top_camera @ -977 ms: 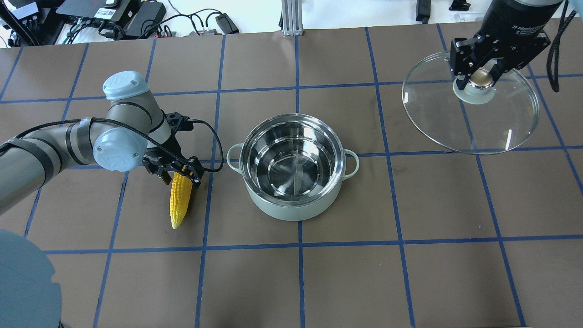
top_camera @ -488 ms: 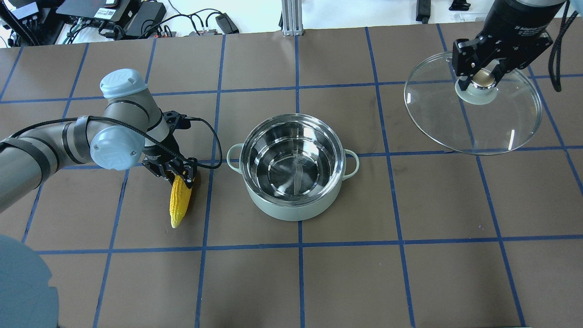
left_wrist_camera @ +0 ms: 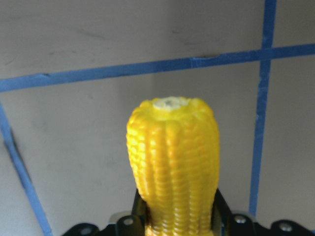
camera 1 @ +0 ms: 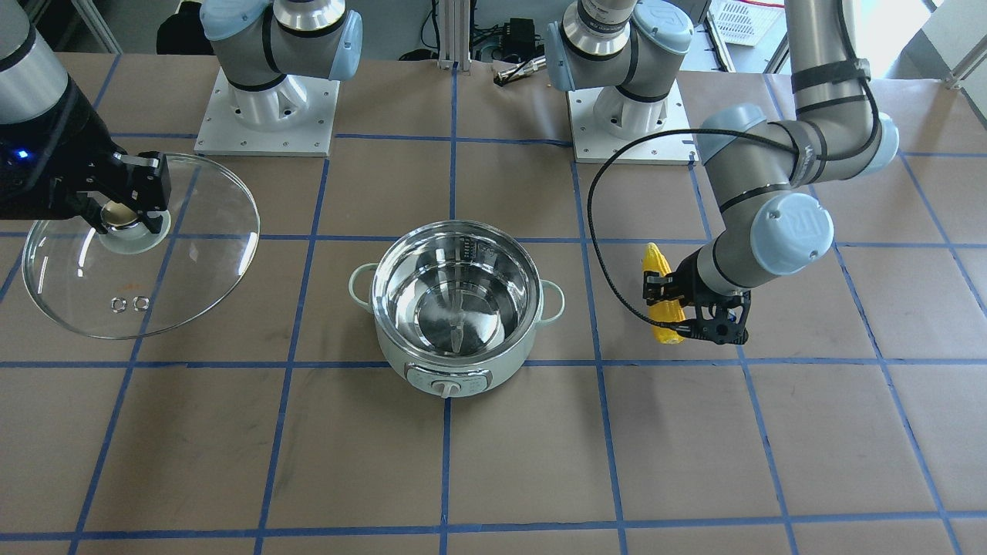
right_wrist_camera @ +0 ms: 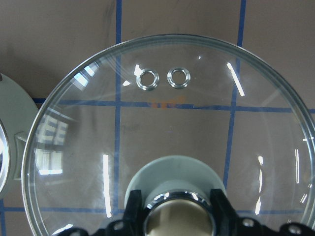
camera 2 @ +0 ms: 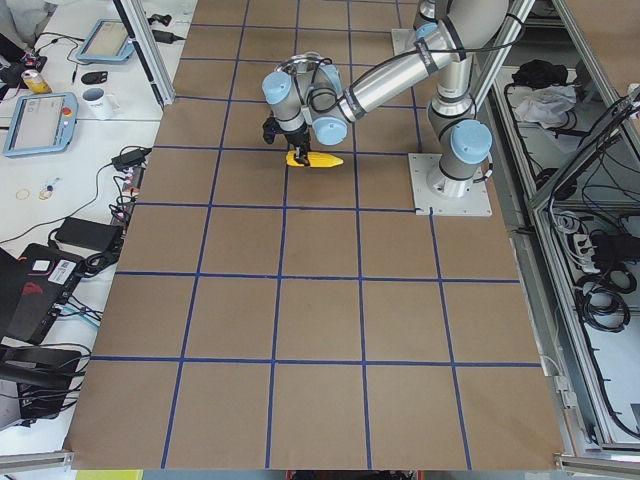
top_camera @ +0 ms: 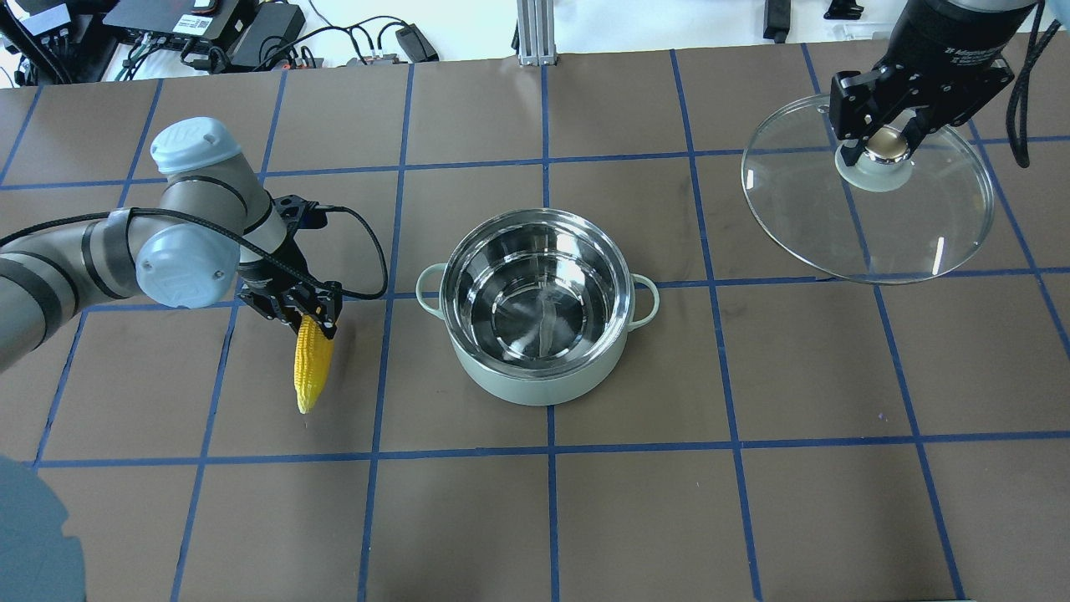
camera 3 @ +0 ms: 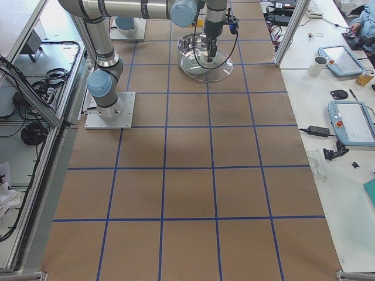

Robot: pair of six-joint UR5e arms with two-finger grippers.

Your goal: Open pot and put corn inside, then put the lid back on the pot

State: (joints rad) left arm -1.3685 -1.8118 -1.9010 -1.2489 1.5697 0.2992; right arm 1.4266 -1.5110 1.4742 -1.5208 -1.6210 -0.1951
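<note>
Next, the left gripper will release the yellow corn from above the shiny steel bottom of the mint-green pot [camera 1: 462, 301], so that it drops in. The corn is now held above the table.
The mint-green pot [top_camera: 535, 368] stands open at the table's middle, its steel inside empty; it also shows in the front view [camera 1: 451, 381]. My left gripper [top_camera: 303, 316] is shut on the yellow corn [top_camera: 310, 368], held above the table to the pot's left; the corn shows in the front view [camera 1: 661, 297] and the left wrist view [left_wrist_camera: 172, 157]. My right gripper [top_camera: 884, 138] is shut on the knob of the clear glass lid [top_camera: 919, 226], held up at the far right; the lid shows in the front view [camera 1: 193, 254] and the right wrist view [right_wrist_camera: 197, 118].
Brown table mats with blue tape grid lines cover the table [top_camera: 752, 502]. Both arm bases [camera 1: 266, 100] stand at the robot's side. Cables and electronics [top_camera: 209, 33] lie beyond the far edge.
My left gripper closed on the corn and lifted it, shifting left and away from the pot. The right gripper with the lid stayed nearly still.
</note>
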